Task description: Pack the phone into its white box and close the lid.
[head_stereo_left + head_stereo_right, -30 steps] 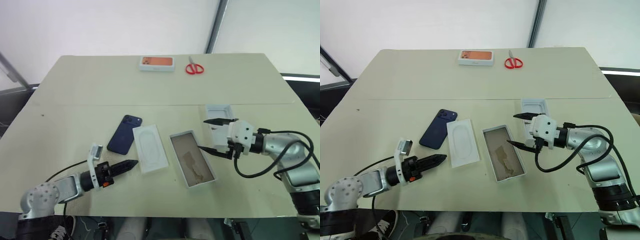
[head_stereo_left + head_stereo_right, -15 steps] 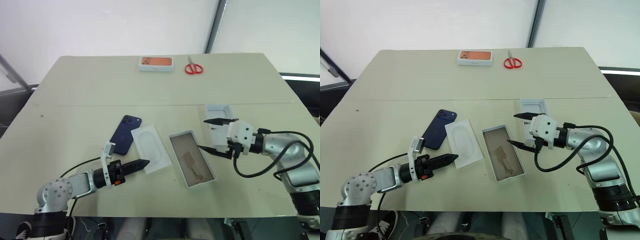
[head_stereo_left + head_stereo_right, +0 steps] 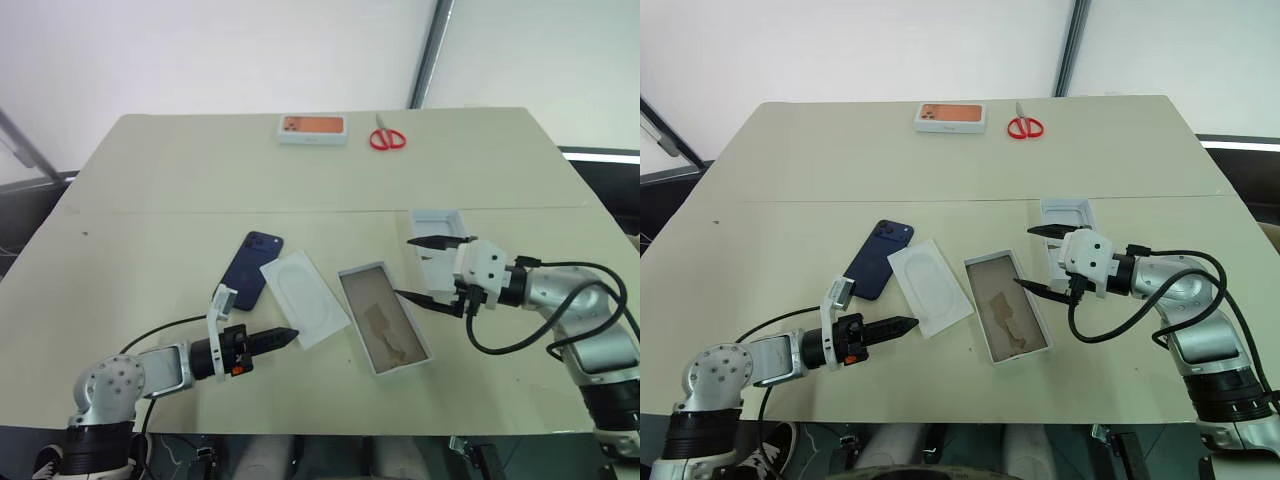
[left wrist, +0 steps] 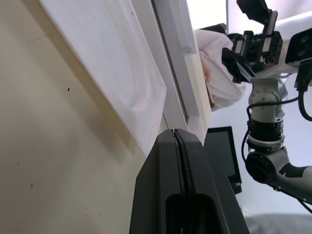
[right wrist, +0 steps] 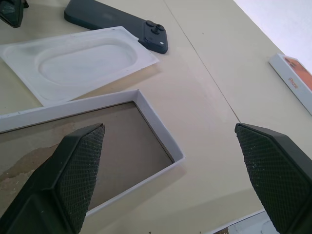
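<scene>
The robot's left gripper is shut at the near corner of the slanted insert, so it should open and pinch the insert farther up its long edge (image 3: pixel 284 309) before lifting it.
The dark navy phone (image 3: pixel 250 272) lies back up on the table, left of centre. The flat white insert (image 3: pixel 306 298) lies slanted beside it, one corner against the phone's edge. The open white box (image 3: pixel 384 318), with its brown floor showing, is to the right of the insert. The lid (image 3: pixel 438 221) rests inside up behind the box. My left gripper (image 3: pixel 290 333) is shut with nothing in it, its tips at the insert's near edge (image 4: pixel 146 131). My right gripper (image 3: pixel 425 271) stands wide open just right of the box's far end, holding nothing.
A white box with an orange picture (image 3: pixel 312 127) and red scissors (image 3: pixel 388 137) lie at the table's far edge. A seam (image 3: pixel 200 211) runs across the table behind the phone.
My left gripper closed and slid right along the table. The insert's near end swung right toward the box. The right arm stayed still.
</scene>
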`<state>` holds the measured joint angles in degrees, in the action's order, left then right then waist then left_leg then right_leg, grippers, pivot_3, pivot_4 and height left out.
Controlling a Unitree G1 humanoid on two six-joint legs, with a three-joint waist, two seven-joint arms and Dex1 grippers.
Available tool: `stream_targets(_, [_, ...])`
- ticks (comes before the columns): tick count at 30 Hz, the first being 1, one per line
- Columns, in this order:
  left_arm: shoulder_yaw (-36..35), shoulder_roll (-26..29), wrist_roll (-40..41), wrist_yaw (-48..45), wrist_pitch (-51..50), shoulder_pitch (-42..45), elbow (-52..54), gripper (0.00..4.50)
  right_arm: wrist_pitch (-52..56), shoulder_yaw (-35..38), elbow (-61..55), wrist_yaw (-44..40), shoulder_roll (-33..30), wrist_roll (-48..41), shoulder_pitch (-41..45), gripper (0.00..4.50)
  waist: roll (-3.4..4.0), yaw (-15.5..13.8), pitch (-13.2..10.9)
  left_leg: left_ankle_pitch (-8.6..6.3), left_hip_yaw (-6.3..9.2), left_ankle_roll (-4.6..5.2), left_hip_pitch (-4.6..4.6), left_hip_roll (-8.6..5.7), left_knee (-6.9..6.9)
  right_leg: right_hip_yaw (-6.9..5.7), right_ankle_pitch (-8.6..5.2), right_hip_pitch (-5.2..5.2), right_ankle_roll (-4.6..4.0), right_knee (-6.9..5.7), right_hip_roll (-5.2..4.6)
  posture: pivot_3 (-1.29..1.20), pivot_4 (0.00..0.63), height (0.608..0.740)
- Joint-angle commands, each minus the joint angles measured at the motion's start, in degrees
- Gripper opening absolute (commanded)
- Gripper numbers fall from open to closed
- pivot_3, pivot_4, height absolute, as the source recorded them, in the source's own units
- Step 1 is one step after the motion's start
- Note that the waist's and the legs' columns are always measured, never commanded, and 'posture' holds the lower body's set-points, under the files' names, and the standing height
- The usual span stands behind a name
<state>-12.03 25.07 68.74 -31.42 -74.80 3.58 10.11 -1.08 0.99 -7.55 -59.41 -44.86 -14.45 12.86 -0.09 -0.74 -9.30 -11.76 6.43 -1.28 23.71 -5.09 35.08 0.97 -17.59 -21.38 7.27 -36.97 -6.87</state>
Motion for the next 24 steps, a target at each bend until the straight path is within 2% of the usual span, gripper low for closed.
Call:
stream_targets(1, [-1.31,0.03,-0.32,3.27,-0.65,-0.74,-1.7,0.03,-0.88,0.87,-1.55,0.53,0.27,-0.3,0.78,4.5,0.0,0.0,0.0,0.0,0.0,0.0,0.0,0.0,0.0,0.0,0.0,0.0,0.0,0.0,0.0,0.0,0.15,0.74])
stream_targets(2, [-3.21,-0.22,1.55,4.71,-0.87,-0.16,-1.91,0.03,-1.01,0.86,-1.42,0.59,0.33,-0.21,0.71,4.5,-0.01,0.02,-0.01,0.0,0.0,0.0,0.0,0.0,0.0,0.0,0.0,0.0,0.0,0.0,0.0,0.0,0.15,0.74])
stream_targets(3, [-4.51,-0.38,2.92,5.79,-1.02,0.22,-2.01,0.53,-1.1,0.87,-1.37,0.64,0.36,-0.16,0.64,4.5,-0.05,0.03,-0.03,0.0,0.0,0.0,0.0,0.0,0.0,0.01,0.0,0.0,0.0,0.0,0.01,0.0,0.15,0.74])
stream_targets(5, [-7.4,0.5,6.73,7.3,-1.25,0.71,-1.49,1.22,-1.28,0.85,-1.36,0.72,0.5,-0.03,0.41,4.5,-0.23,0.19,-0.14,0.0,0.02,0.0,0.04,0.04,-0.01,0.0,0.0,-0.03,0.0,-0.02,0.03,0.0,0.15,0.74])
stream_targets(9, [-11.27,1.52,8.02,8.44,0.6,0.33,-2.71,3.13,-1.5,0.62,-1.2,0.82,0.82,0.14,0.34,4.5,-0.27,0.18,-0.16,0.01,0.02,0.0,0.42,0.05,0.01,0.01,0.03,-0.39,0.03,-0.03,0.06,0.0,0.15,0.74])
stream_targets(11, [-11.43,1.16,8.13,9.05,1.01,0.05,-2.86,4.29,-1.51,0.51,-1.07,0.71,0.89,0.19,0.53,4.5,-0.27,0.1,-0.16,0.02,0.02,-0.01,0.57,0.02,0.04,0.01,0.05,-0.67,0.07,-0.05,0.05,0.0,0.15,0.74])
stream_targets(12, [-10.82,0.85,7.19,9.66,1.61,0.06,-2.51,4.41,-1.54,0.44,-0.99,0.67,0.97,0.22,0.74,4.5,-0.27,0.05,-0.16,0.02,0.01,-0.01,0.61,0.02,0.06,0.01,0.08,-0.79,0.11,-0.06,0.05,0.0,0.15,0.74])
stream_targets(24, [-4.12,-8.42,4.16,18.15,4.92,5.38,-3.85,4.41,-1.58,-0.18,-0.64,0.77,1.49,0.59,2.08,4.5,-0.27,-0.13,-0.15,0.05,0.02,-0.03,0.61,-0.05,0.15,-0.04,0.13,-0.49,0.19,-0.09,0.07,0.0,0.15,0.74])
